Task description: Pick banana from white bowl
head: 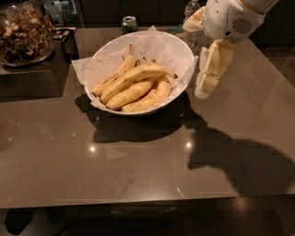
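The longest banana lies on top in the white bowl. My gripper should close on the stem-side half (151, 71) of that banana.
The white bowl (177, 55) stands on the dark table (138, 161), lined with crinkled white paper that sticks over its rim. Several yellow bananas lie in it. The longest, slender, curved banana (136, 73) lies on top, its thin stem with a dark tip pointing right. My gripper (203, 90) hangs from the upper right, its pale fingers (213, 69) pointing down just right of the bowl's rim, above the table. It holds nothing.
A glass jar of nuts (23, 32) stands on a dark tray at the back left. A green can (129, 23) and a water bottle (190, 11) stand behind the bowl. The arm's shadow falls on the table at the right.
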You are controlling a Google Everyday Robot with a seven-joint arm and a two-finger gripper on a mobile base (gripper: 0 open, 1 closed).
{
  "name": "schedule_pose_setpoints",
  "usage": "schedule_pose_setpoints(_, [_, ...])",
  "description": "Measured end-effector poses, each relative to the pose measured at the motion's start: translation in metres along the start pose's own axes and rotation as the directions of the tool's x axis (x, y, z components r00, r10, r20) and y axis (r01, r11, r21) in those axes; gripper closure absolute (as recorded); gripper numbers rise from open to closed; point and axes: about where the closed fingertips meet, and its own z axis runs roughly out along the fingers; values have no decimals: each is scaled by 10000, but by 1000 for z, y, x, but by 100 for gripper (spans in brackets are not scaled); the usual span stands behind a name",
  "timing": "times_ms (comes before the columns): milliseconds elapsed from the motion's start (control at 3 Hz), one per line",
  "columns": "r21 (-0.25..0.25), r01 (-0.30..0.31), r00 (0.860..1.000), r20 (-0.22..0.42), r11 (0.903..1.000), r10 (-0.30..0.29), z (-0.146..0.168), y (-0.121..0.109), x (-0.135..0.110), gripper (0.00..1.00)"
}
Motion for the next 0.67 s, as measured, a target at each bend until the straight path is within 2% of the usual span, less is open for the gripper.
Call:
schedule_pose_setpoints(333, [-656, 841, 9958, 412, 9943, -815, 28, -12, -26, 0])
schedule_pose_setpoints(667, [-1180, 1535, 9868, 704, 9811, -1460, 55, -24, -53, 0])
